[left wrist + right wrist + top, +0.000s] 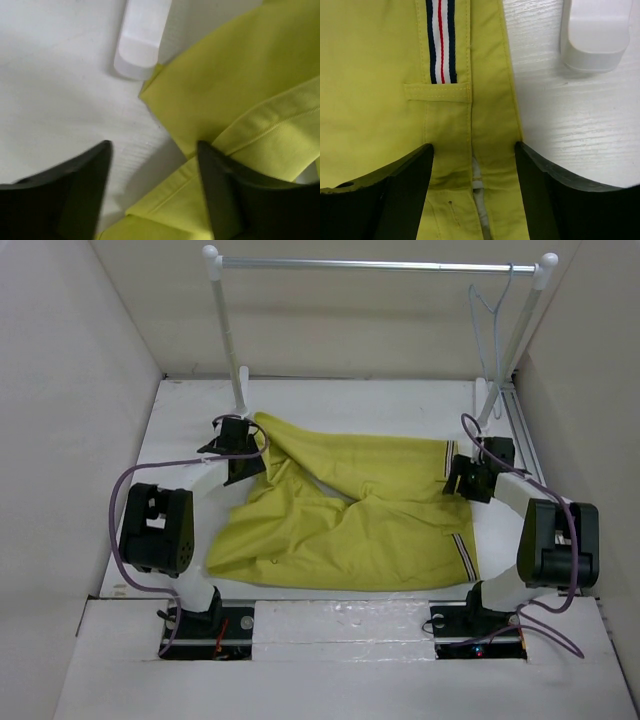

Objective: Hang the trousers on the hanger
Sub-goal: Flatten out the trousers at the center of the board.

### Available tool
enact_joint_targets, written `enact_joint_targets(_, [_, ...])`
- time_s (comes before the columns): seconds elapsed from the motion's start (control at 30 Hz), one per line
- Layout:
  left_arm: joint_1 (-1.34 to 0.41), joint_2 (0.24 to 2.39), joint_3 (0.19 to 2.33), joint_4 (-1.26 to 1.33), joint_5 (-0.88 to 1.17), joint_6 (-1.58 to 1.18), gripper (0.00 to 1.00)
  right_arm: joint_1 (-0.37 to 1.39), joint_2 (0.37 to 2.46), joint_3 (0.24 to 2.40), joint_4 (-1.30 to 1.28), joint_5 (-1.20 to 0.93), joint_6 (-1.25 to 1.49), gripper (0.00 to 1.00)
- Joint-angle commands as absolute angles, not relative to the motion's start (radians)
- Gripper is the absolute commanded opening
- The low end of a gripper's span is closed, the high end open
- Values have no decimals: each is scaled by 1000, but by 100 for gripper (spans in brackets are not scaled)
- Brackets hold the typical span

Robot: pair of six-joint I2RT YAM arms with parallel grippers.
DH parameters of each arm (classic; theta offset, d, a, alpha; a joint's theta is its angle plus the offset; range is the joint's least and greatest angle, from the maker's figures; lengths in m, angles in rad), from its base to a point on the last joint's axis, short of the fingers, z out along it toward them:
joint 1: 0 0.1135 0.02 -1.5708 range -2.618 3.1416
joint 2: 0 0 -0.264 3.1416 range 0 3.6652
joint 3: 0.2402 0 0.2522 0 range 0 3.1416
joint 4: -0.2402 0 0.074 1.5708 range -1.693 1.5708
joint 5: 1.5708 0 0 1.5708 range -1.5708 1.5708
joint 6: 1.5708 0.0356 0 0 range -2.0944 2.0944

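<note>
The trousers' far leg folds back over the near leg, so the robot's left gripper will take more of its stitched edge (167, 191) and spread that leg out before hanging.
The mustard-yellow trousers (350, 510) lie crumpled on the white table (300, 405), waistband to the right. My left gripper (240, 445) hovers open over the far-left leg end; in the left wrist view its fingers (154, 147) straddle a folded hem (235, 85) and bare table. My right gripper (462, 475) stands open over the waistband; in the right wrist view its jaws (472, 147) frame the fly and a belt loop under the striped band (440, 40), gripping nothing. The pale wire hanger (490, 320) hangs from the rail at the far right.
A silver rail (380, 263) on two white posts spans the back. Its left foot (142, 37) lies close to my left gripper, its right foot (595, 35) close to my right gripper. Cream walls enclose the table on three sides.
</note>
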State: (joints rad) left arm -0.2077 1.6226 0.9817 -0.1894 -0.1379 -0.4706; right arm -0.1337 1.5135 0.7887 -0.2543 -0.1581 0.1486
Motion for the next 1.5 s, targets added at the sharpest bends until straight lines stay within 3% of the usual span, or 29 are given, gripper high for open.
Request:
enact_joint_targets(0.0, [-209,1646,1048,-132,-186,-459,58,-104,1540,801,-230,-196,127,70])
enact_joint_targets(0.03, [-209,1652,1049,-130,-198,-462,54,-104,1539,793,-226,-208,133,64])
enact_joint_targets(0.07, [-209,1657,1055,-126,-201,-462,36,-104,1529,770,-227,-224,133,52])
enact_joint_targets(0.13, [-209,1657,1060,-132,-206,-456,13,-119,1490,747,-213,-245,138,41])
enact_joint_targets(0.17, [-209,1651,1061,-135,-215,-454,0,-129,1474,726,-212,-261,137,28])
enact_joint_targets(0.33, [-190,1591,1013,-127,-158,-443,0,-166,1382,706,-228,-270,118,16])
enact_joint_targets(0.43, [-190,1562,985,-201,-172,-500,0,-166,1358,701,-239,-275,106,25])
enact_joint_targets(0.47, [-190,1522,948,-212,-187,-538,4,-166,1351,703,-241,-278,103,37])
enact_joint_targets(0.57, [-140,1448,846,-184,-105,-586,28,-166,1338,709,-252,-268,87,53])
enact_joint_targets(0.6, [-126,1415,827,-164,-71,-603,38,-166,1338,713,-259,-267,78,54])
enact_joint_targets(0.8, [-126,1304,736,-91,84,-603,40,-166,1353,718,-265,-273,54,58])
enact_joint_targets(0.87, [-126,1263,698,-42,135,-598,55,-166,1359,715,-262,-282,49,60])
enact_joint_targets(1.07, [-158,1269,673,92,216,-538,72,-166,1358,706,-262,-279,41,66])
enact_joint_targets(1.17, [-167,1298,696,107,192,-532,78,-176,1350,701,-267,-261,37,72])
enact_joint_targets(1.33, [-167,1439,765,80,158,-514,78,-187,1382,729,-268,-230,46,80])
enact_joint_targets(1.4, [-167,1499,790,77,127,-505,76,-187,1414,739,-275,-221,48,81])
enact_joint_targets(1.47, [-167,1558,813,98,123,-500,66,-187,1466,764,-272,-254,43,79])
